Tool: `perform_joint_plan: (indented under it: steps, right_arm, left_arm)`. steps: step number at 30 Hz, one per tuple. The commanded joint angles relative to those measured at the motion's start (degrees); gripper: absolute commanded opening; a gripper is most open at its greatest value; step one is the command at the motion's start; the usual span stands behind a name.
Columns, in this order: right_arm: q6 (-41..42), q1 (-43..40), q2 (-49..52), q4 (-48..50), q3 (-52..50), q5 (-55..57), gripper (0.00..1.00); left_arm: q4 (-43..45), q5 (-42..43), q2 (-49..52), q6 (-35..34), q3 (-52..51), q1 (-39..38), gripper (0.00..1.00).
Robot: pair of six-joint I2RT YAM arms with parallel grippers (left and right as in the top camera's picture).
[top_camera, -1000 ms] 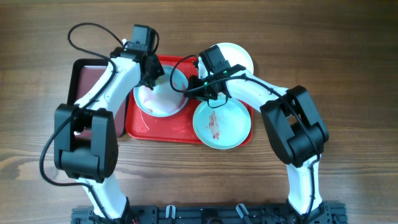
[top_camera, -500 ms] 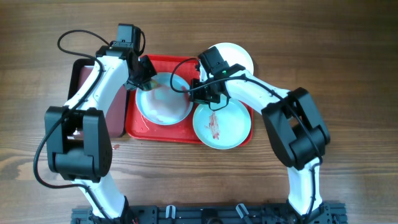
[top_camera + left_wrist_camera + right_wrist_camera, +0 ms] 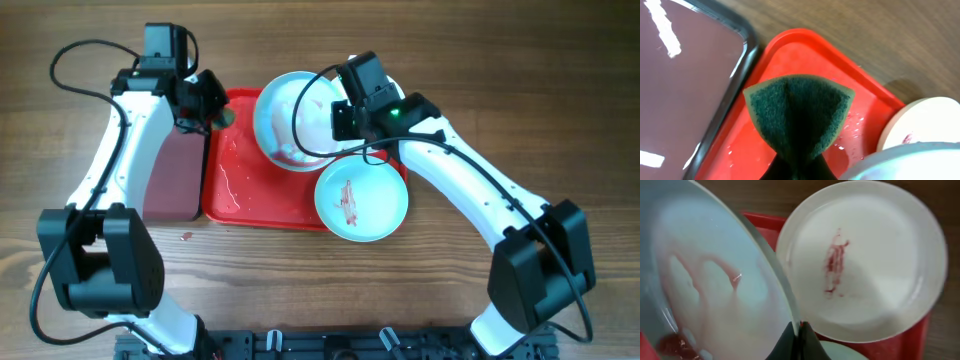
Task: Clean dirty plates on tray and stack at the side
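My right gripper is holding a plate, tilted above the back of the red tray. It will let go of that plate on the bare table (image 3: 475,145) beside the red tray, opposite the maroon tray.
My right gripper (image 3: 340,120) is shut on the rim of a pale blue-green plate (image 3: 290,125). It holds that plate tilted above the back of the red tray (image 3: 235,185). In the right wrist view the held plate (image 3: 705,280) shows watery red smears, and the gripper (image 3: 800,330) pinches its edge. Below it lies a white plate (image 3: 865,260) with a red sauce streak. A second pale blue-green plate (image 3: 360,197), also smeared, rests at the tray's front right. My left gripper (image 3: 205,105) is shut on a green sponge (image 3: 797,110) over the tray's back left corner.
A dark maroon, black-rimmed tray (image 3: 170,170) lies against the red tray's left side. Water drops glisten on the red tray's floor (image 3: 850,130). Bare wooden table (image 3: 520,90) surrounds both trays. Cables trail from both arms.
My right gripper closed on the plate's rim and lifted it toward the back right of the tray. My left arm drew back and left with the sponge, off the plate.
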Motion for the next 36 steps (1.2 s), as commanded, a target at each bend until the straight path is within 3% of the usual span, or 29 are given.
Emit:
perform_joint_plan:
  steps: [1,11,24,36]
  right_arm:
    - [-1.8,2.9,-1.5,-0.2,-0.1,12.0,0.04]
    - [-2.1,14.8,-1.5,0.9,-0.1,45.2,0.04]
    - [-21.2,27.8,-1.5,18.8,-0.1,80.3,0.04]
    - [-24.5,29.7,-1.5,18.5,-0.1,81.5,0.04]
  left_arm:
    - [-1.3,0.0,-0.4,1.2,0.8,1.2,0.04]
    - [-2.0,0.1,0.8,1.0,-4.2,0.3,0.04]
    - [-0.7,0.3,0.8,1.1,-5.6,-1.9,0.04]
    - [-0.7,1.5,0.8,0.9,-5.6,-3.5,0.04]
